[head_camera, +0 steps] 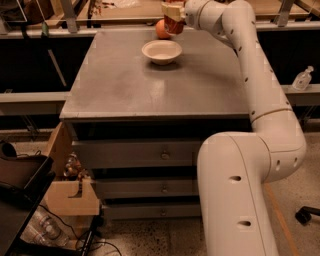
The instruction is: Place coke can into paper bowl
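Note:
The robot's gripper should release the red coke can in the middle of the off-white paper bowl (161, 53), before the orange ball. The can now hangs above the bowl's far rim.
The off-white paper bowl (161, 51) sits upright and empty on the far middle of the grey cabinet top (150, 85). My gripper (171, 12) is at the far edge of the top, above and just behind the bowl. It is shut on the red coke can (174, 25), which hangs in the air a little above the bowl's far rim. Only the can's lower red part shows below the fingers.
An orange ball (161, 30) lies on the top just behind the bowl, left of the can. The cabinet has drawers in front. A wooden bench runs along the back. A clear bottle (302, 79) stands on a shelf at right. Boxes and clutter sit on the floor at left.

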Controlling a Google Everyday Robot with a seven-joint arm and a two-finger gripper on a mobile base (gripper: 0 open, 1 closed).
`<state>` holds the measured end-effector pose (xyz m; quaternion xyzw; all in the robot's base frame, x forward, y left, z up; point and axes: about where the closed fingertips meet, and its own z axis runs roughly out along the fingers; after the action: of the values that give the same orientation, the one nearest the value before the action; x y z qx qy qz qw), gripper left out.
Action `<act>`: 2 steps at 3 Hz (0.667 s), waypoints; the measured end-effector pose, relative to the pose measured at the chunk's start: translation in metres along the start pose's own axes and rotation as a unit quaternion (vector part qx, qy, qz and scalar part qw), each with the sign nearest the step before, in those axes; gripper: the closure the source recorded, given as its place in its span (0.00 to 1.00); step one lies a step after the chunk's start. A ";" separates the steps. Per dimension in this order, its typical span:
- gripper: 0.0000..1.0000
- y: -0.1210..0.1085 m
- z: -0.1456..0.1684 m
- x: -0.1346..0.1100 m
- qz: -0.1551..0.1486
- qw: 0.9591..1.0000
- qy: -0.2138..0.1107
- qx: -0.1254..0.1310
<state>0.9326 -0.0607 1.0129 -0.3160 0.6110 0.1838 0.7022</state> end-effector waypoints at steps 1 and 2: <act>1.00 0.001 0.009 0.024 0.018 1.000 0.002 0.001; 1.00 0.012 0.014 0.038 0.033 0.999 0.007 -0.017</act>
<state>0.9424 -0.0469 0.9742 -0.3087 0.6226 0.2146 0.6863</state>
